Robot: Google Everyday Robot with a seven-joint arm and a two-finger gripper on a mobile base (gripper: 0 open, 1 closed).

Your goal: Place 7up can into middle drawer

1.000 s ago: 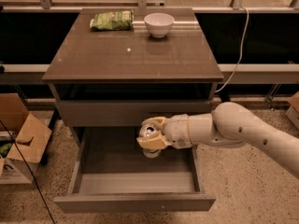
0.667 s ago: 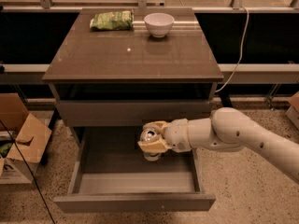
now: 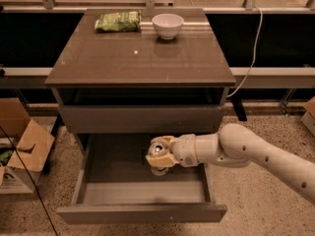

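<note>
I will use my gripper to set the 7up can down near the center of the middle drawer's bottom (image 3: 147, 183), a little toward the drawer's front panel.
The middle drawer (image 3: 142, 211) is pulled wide open below the cabinet's closed top drawer front (image 3: 142, 118). My gripper (image 3: 161, 153) reaches in from the right over the drawer's middle, shut on the 7up can (image 3: 157, 150). The can is upright, its silver top showing, held still well above the drawer floor, on its way down. Its base shows below my fingers.
A green snack bag (image 3: 118, 21) and a white bowl (image 3: 168, 25) sit at the back of the cabinet top (image 3: 138, 58). Cardboard boxes (image 3: 22, 151) stand on the floor at left. A cable (image 3: 253, 43) hangs at right.
My gripper has lowered the can a little deeper into the open drawer. The drawer and the things on top have not moved.
</note>
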